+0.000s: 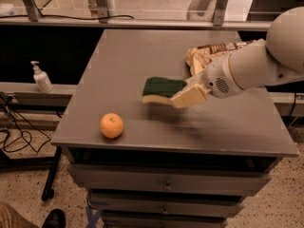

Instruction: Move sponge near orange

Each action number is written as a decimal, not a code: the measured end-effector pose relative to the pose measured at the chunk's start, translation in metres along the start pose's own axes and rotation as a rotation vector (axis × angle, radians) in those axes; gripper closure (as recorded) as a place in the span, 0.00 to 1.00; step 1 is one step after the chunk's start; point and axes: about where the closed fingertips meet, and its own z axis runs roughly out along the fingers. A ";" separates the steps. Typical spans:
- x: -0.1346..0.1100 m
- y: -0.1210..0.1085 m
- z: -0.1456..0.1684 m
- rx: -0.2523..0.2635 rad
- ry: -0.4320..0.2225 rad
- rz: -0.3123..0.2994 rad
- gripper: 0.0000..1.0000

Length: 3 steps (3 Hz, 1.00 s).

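Next, the gripper releases the sponge by the grey table's front edge (147,129), next to the orange and above the drawers.
The sponge (161,90), dark green on top with a pale yellow base, hangs a little above the middle of the grey table (137,56). My gripper (183,93) is shut on the sponge's right end, with a cream finger (190,96) reaching in from the right. The white arm (256,65) comes in from the right edge. The orange (111,125) sits near the table's front left edge, down and to the left of the sponge, with a clear gap between them.
A brown-and-cream snack bag (209,53) lies on the table behind the arm, at the right. A soap dispenser (42,77) stands on a ledge left of the table. Drawers (166,186) are below the tabletop. Cables lie on the floor at the left.
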 end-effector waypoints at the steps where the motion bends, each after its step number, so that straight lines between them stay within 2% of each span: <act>1: 0.019 0.015 -0.006 -0.015 0.028 0.001 1.00; 2: 0.034 0.031 -0.006 -0.047 0.041 -0.001 1.00; 3: 0.039 0.051 0.004 -0.090 0.028 -0.001 1.00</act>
